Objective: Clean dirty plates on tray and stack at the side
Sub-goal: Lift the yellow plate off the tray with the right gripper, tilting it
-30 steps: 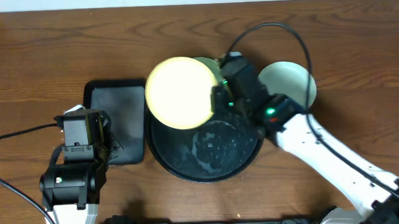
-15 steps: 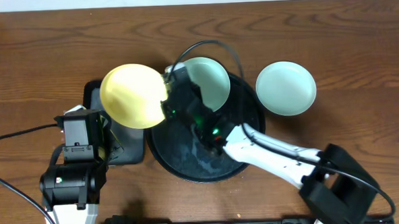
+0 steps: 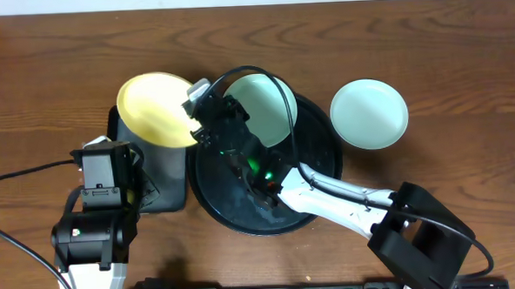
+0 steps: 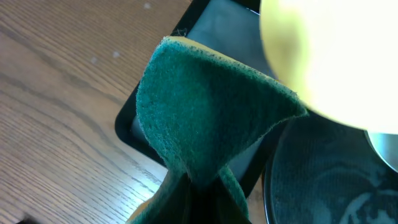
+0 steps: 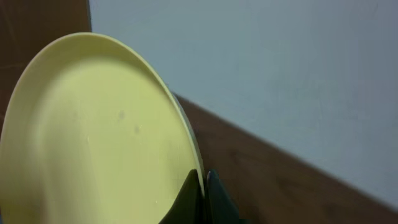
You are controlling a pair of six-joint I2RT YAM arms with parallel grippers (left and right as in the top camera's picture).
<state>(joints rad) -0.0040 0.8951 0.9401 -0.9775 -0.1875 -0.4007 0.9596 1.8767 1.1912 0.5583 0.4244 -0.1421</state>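
I will let go of the pale yellow plate, now tilted above the tray's far end, with my right gripper on top of the aqua-mint plate (image 3: 369, 113) that is lying on the table.
My right gripper (image 5: 204, 186) is shut on the rim of the pale yellow plate (image 3: 156, 110), holding it tilted in the air above the far end of the small rectangular tray (image 3: 154, 162). In the right wrist view the yellow plate (image 5: 93, 137) fills the left side. One aqua-mint plate (image 3: 269, 109) rests on the far rim of the round black tray (image 3: 308, 199). A second aqua-mint plate (image 3: 369, 113) lies on the table to the right. My left gripper (image 4: 199, 208) is shut on a folded green sponge (image 4: 205, 118), just below and left of the yellow plate (image 4: 329, 56).
The rectangular black tray (image 4: 227, 34) lies under the sponge, beside the round tray (image 4: 329, 180). The round tray's bare floor (image 3: 268, 192) looks wet. My right arm (image 3: 329, 189) reaches across that tray from the lower right. A cable (image 3: 24, 172) trails left on the wooden table.
My right arm has swung the yellow plate leftward, from over the round tray to over the rectangular tray, uncovering the aqua-mint plate on the round tray. The left arm has not moved.
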